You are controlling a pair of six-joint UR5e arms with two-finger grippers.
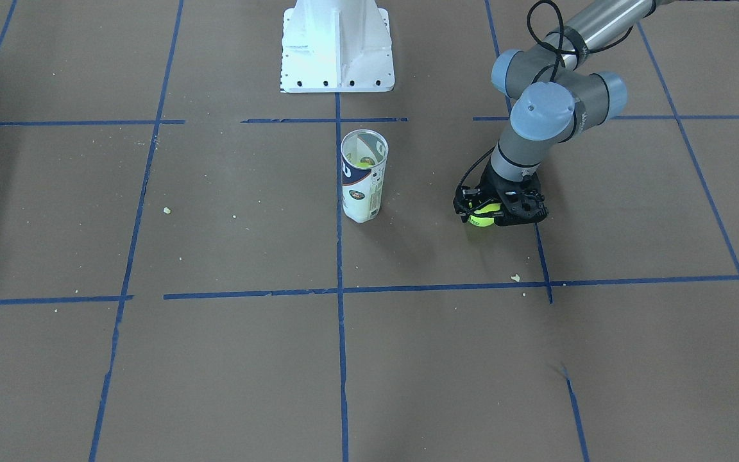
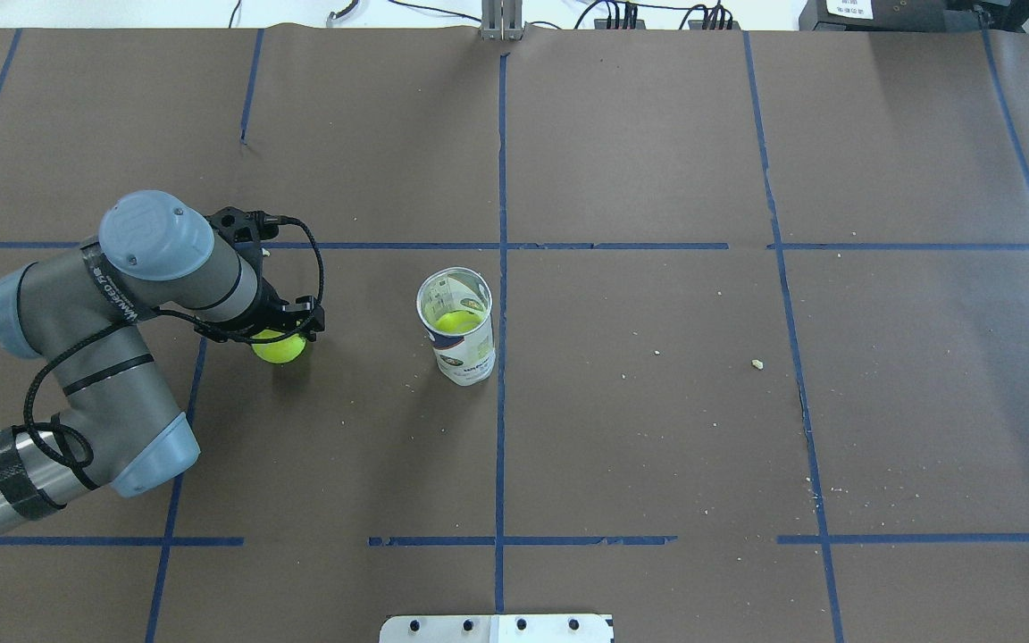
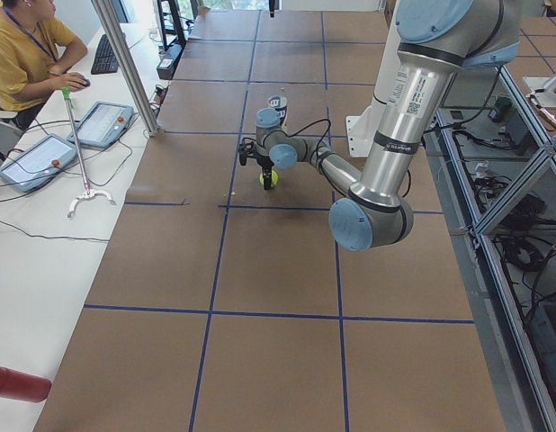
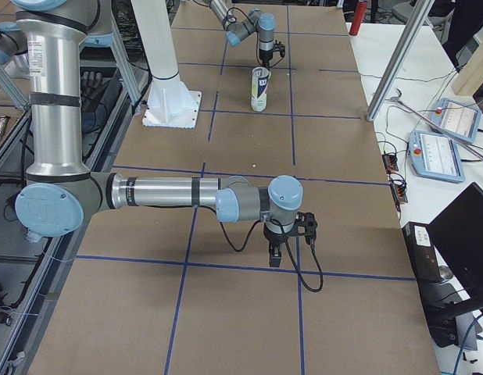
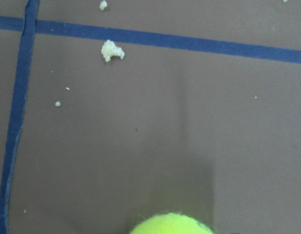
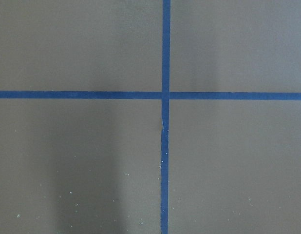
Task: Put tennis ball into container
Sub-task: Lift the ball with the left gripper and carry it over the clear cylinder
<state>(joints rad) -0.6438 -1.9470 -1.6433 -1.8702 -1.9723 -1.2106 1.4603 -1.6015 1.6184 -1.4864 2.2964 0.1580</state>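
Next, I release the tennis ball from my left gripper in the container's open top (image 1: 365, 149), above the other yellow ball inside.
The tennis ball (image 2: 280, 347), bright yellow-green, sits between the fingers of my left gripper (image 2: 286, 332), which is shut on it low over the brown table. In the front view the ball (image 1: 481, 217) shows under the black gripper (image 1: 496, 210), and only its top (image 5: 170, 225) shows in the left wrist view. The container (image 2: 456, 327), a clear tube with a white and blue label, stands upright to the right of the ball with another yellow ball inside; it also shows in the front view (image 1: 363, 177). My right gripper (image 4: 274, 254) shows in the exterior right view, open and empty above the table.
The white metal pedestal (image 1: 337, 45) stands at the robot's side of the table, behind the tube. Blue tape lines (image 6: 165, 95) cross the brown paper. Pale crumbs (image 1: 515, 278) lie scattered near the ball and further right.
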